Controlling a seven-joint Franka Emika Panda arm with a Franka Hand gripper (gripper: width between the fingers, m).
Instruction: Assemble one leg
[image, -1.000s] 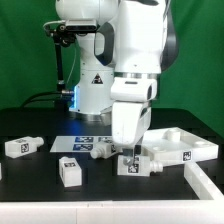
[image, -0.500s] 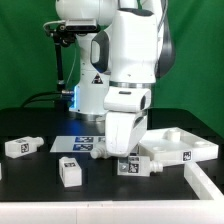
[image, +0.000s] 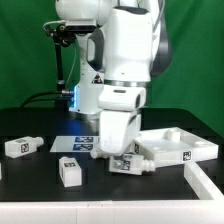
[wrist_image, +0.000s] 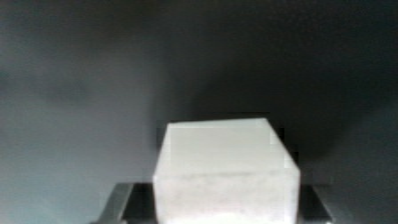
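Observation:
Next, my gripper puts the leg down on the black table (image: 22, 159), just in front of the leg that is farthest from the panel.
My gripper (image: 122, 152) is shut on a leg (image: 126, 163), a small white block with a black-and-white tag, and holds it low over the black table, just in front of the marker board (image: 70, 143). In the wrist view the leg (wrist_image: 224, 170) fills the space between my two dark fingers (wrist_image: 128, 203). Its peg end points toward the exterior view's right. Another leg (image: 20, 146) lies at the exterior view's left, a third (image: 70, 171) lies nearer the front, and one more (image: 100, 150) is partly hidden behind my gripper.
The large flat white panel (image: 185, 145) lies at the exterior view's right, close to the held leg. A further white part (image: 206, 182) sits at the front right corner. The robot base (image: 90, 85) stands behind the marker board.
My arm has swung toward the exterior view's left, and the held leg has shifted a little left with it. The other parts have not moved.

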